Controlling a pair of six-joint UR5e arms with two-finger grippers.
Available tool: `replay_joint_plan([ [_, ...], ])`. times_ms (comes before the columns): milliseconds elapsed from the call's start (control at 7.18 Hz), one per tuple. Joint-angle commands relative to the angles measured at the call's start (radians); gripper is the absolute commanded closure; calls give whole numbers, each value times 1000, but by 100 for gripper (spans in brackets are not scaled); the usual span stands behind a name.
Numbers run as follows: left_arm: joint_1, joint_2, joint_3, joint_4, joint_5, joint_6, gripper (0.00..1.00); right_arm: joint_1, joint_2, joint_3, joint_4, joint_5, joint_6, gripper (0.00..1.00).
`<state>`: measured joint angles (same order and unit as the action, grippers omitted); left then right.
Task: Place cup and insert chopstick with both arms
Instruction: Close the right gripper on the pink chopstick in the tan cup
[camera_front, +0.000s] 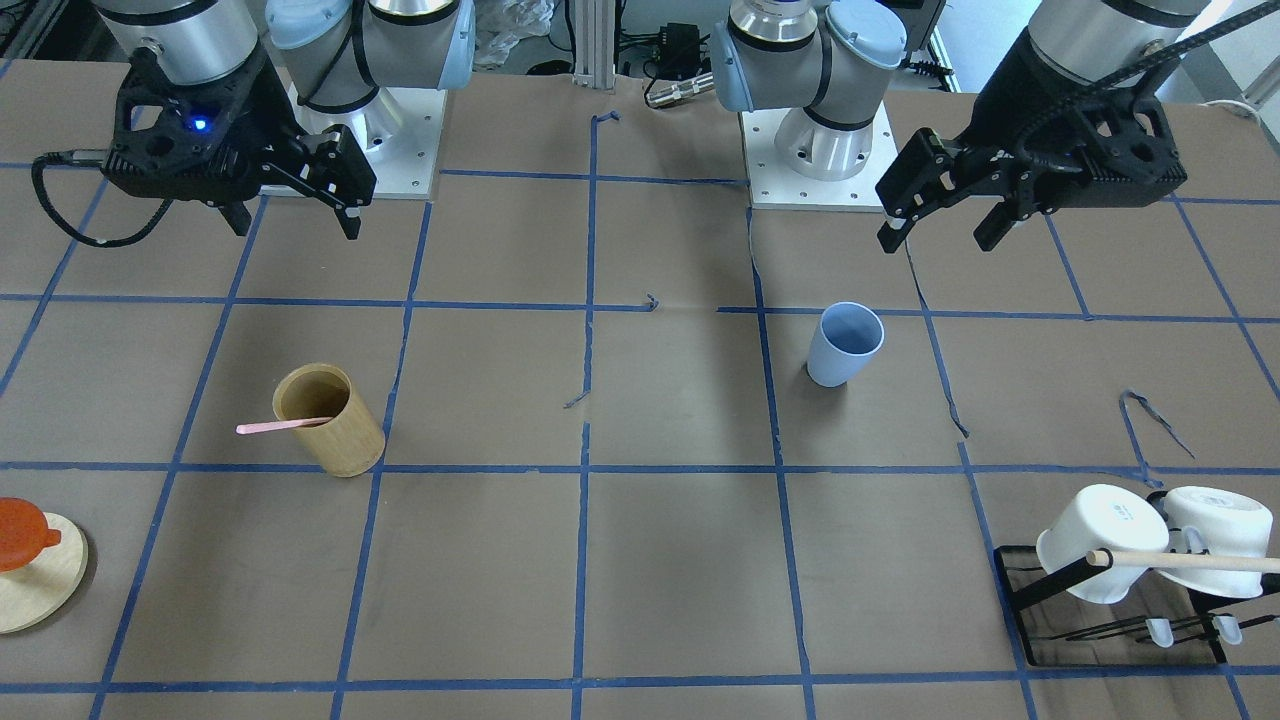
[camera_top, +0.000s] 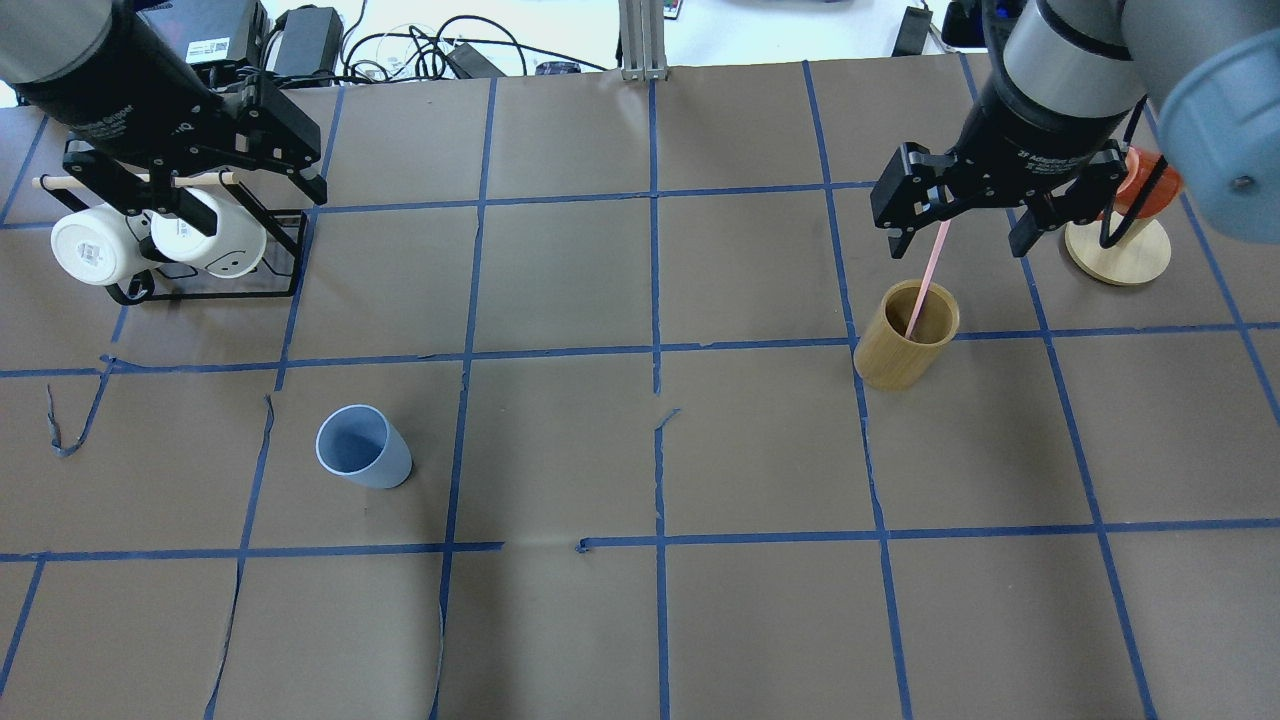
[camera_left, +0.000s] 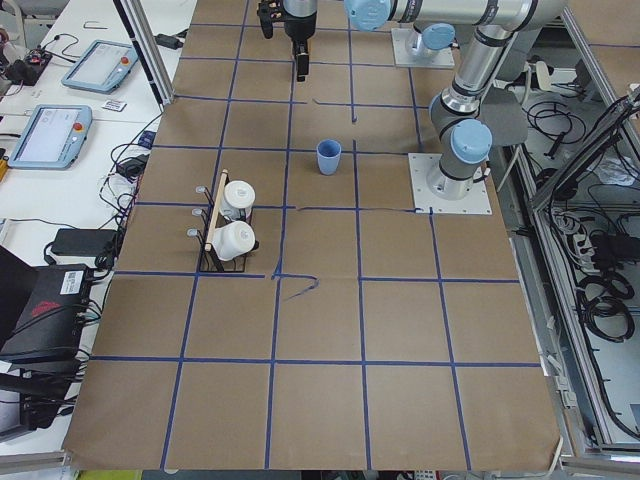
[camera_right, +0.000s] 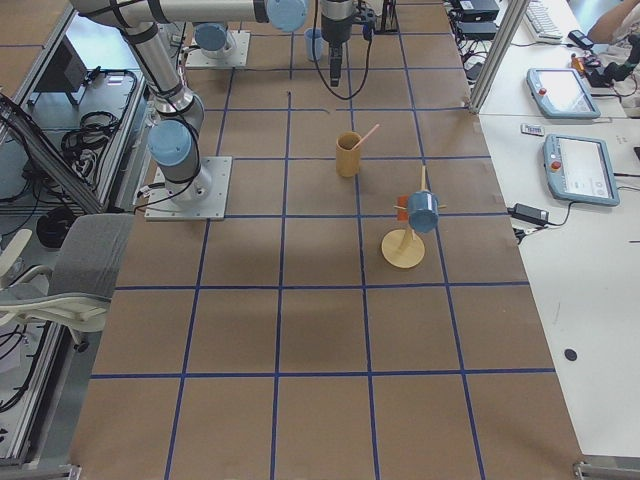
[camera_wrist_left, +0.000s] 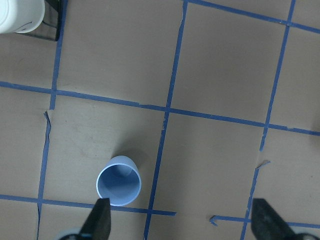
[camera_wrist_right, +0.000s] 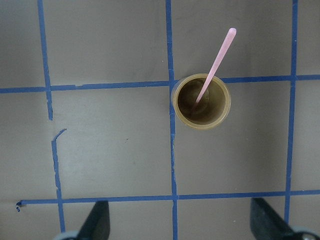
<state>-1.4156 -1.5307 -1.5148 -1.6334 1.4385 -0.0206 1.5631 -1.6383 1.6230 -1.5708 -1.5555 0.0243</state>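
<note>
The robot's right gripper needs to close on the upper part (camera_front: 269, 425) (camera_wrist_right: 222, 51) of the pale-pink chopstick, between the chopstick's top end and the rim of the tan bamboo holder.
The light-blue cup (camera_front: 845, 345) stands upright on the table on my left side; it also shows in the overhead view (camera_top: 363, 447) and the left wrist view (camera_wrist_left: 119, 181). The pale-pink chopstick (camera_top: 928, 275) leans inside the tan bamboo holder (camera_top: 900, 350), also seen from the right wrist (camera_wrist_right: 215, 65). My left gripper (camera_front: 937, 238) hovers open and empty, high above the table and behind the cup. My right gripper (camera_top: 957, 243) hovers open and empty above the holder, with the chopstick's top well below its fingers and untouched.
A black rack (camera_top: 205, 290) with two white mugs and a wooden rod stands at the far left. A round wooden stand (camera_top: 1118, 250) with an orange item stands at the far right. Blue tape lines grid the brown table.
</note>
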Motion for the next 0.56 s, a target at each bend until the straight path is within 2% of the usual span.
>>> replay_joint_plan([
  [0, 0, 0, -1, 0, 0, 4, 0, 3, 0, 0, 0, 2, 0, 0],
  [418, 0, -5, -1, 1, 0, 8, 0, 3, 0, 0, -14, 3, 0, 0],
])
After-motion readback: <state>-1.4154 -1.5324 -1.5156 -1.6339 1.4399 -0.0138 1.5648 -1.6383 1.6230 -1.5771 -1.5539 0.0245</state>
